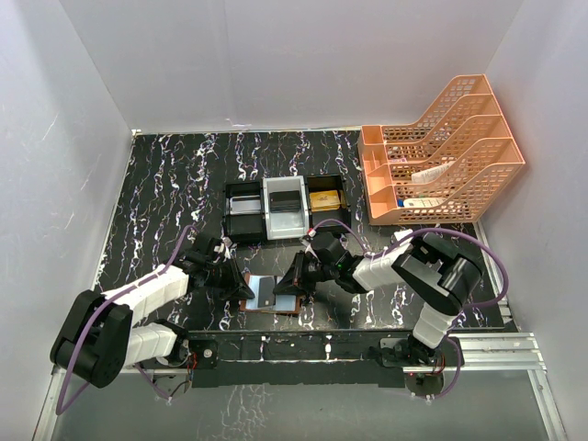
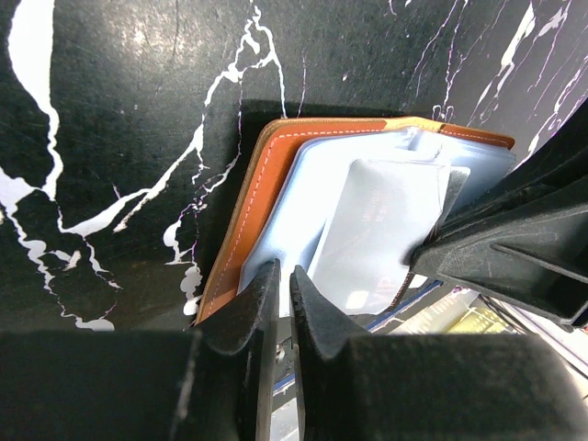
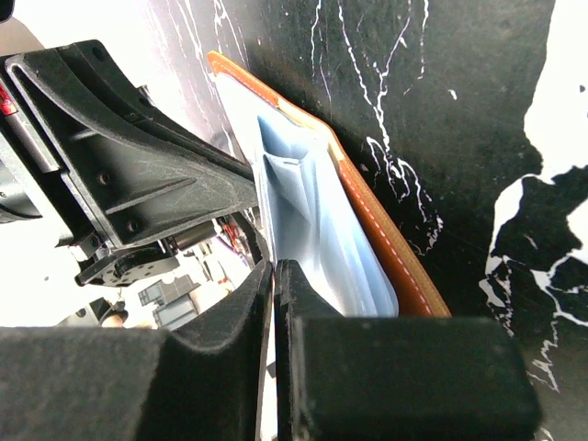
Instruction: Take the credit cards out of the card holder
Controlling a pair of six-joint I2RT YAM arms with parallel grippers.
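Note:
The pale pocket is covering the card, so next the left gripper opens and takes the pocket's edge closer to the card (image 2: pixel 323 255) before the right gripper pulls the card out.
The brown leather card holder (image 1: pixel 262 296) lies open near the table's front edge, its pale grey-blue pockets facing up. My left gripper (image 1: pixel 241 287) pinches the holder's left side; in the left wrist view its jaws (image 2: pixel 283 276) stand almost together over the pocket edge beside the orange-brown cover (image 2: pixel 266 184). A black credit card (image 2: pixel 386 220) sticks out of a pocket, tilted. My right gripper (image 1: pixel 296 283) is shut, jaws together, at the pale pockets (image 3: pixel 275 266) next to the cover (image 3: pixel 386 230).
A black-and-white compartment tray (image 1: pixel 276 209) with a gold block (image 1: pixel 323 199) stands just behind the holder. An orange mesh file rack (image 1: pixel 441 152) fills the back right. White walls close in three sides. The metal rail (image 1: pixel 487 344) runs along the front.

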